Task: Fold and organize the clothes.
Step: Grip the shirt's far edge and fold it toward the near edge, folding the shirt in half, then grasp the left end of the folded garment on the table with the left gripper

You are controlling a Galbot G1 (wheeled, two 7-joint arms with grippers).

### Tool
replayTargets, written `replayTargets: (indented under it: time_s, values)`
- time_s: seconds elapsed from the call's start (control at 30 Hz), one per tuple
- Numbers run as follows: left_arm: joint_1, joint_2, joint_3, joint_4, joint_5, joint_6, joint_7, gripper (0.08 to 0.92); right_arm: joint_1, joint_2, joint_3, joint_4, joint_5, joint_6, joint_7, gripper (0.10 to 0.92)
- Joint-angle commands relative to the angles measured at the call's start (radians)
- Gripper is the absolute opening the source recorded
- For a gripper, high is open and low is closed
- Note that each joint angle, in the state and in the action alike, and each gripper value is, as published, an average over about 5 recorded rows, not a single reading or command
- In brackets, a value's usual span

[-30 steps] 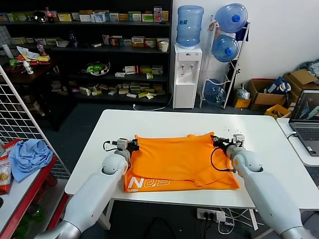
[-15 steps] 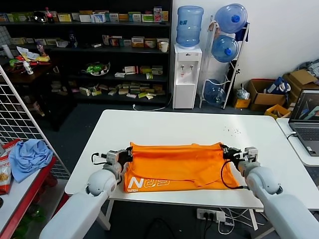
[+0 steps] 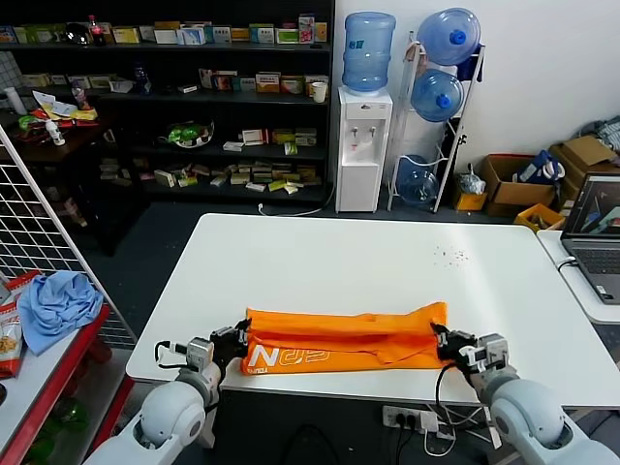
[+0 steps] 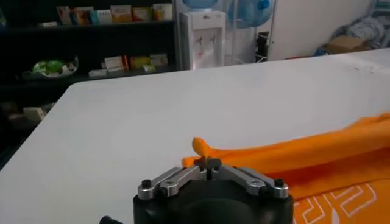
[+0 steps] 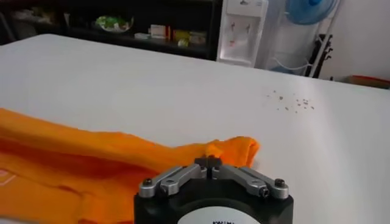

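The orange T-shirt has only a small peak pinched in my left gripper, so that gripper should open and take the T-shirt's layered end (image 3: 254, 350) before pulling the whole T-shirt.
The clothes, one bright orange T-shirt (image 3: 339, 334), lie as a narrow folded strip along the front edge of the white table (image 3: 368, 262), with white lettering (image 3: 291, 357) showing at the left front. My left gripper (image 3: 235, 341) sits at the strip's left end, and its jaws are pinched shut on a small peak of orange fabric (image 4: 204, 146). At the right end my right gripper (image 3: 446, 342) is shut on the shirt's folded corner (image 5: 234, 149). In the wrist views the left gripper (image 4: 208, 162) and the right gripper (image 5: 209, 161) both rest low over the table.
A light blue cloth (image 3: 56, 302) lies on a red side table at the left, beside a wire grid panel (image 3: 39, 232). A laptop (image 3: 596, 232) stands on the table to the right. Small dark specks (image 3: 450, 256) dot the far right of the tabletop.
Both grippers have drawn the shirt's far edge toward the table's front edge. The spread shirt is now folded over into a narrow strip.
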Motion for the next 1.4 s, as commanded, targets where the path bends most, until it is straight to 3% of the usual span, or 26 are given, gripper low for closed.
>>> replayTargets:
  time_s: [0.03, 0.3, 0.6, 0.77, 1.17, 1.4]
  values:
    - [0.096, -0.024, -0.031, -0.050, 0.020, -0.072, -0.006, 0.187, -0.104, -0.001, 0.015, 0.063, -0.029, -0.010, 0.031, 0.262]
    - [0.072, -0.044, -0.039, -0.027, -0.008, -0.107, -0.015, 0.420, -0.103, -0.004, 0.028, 0.073, -0.018, -0.006, 0.034, 0.496]
    - [0.050, -0.060, -0.052, -0.004, -0.243, -0.015, -0.100, 0.680, -0.084, -0.001, 0.009, 0.071, -0.004, -0.014, 0.037, 0.738]
    - [0.037, -0.078, -0.054, 0.029, -0.321, 0.010, -0.128, 0.801, -0.080, -0.001, 0.005, 0.071, 0.005, -0.017, 0.038, 0.817]
    - [0.007, -0.104, -0.040, 0.101, -0.341, 0.032, -0.122, 0.822, -0.094, 0.006, 0.010, 0.090, 0.011, -0.020, 0.038, 0.823]
    - [-0.006, -0.105, -0.043, 0.127, -0.325, 0.026, -0.096, 0.675, -0.097, 0.008, 0.008, 0.099, 0.017, -0.025, 0.042, 0.823]
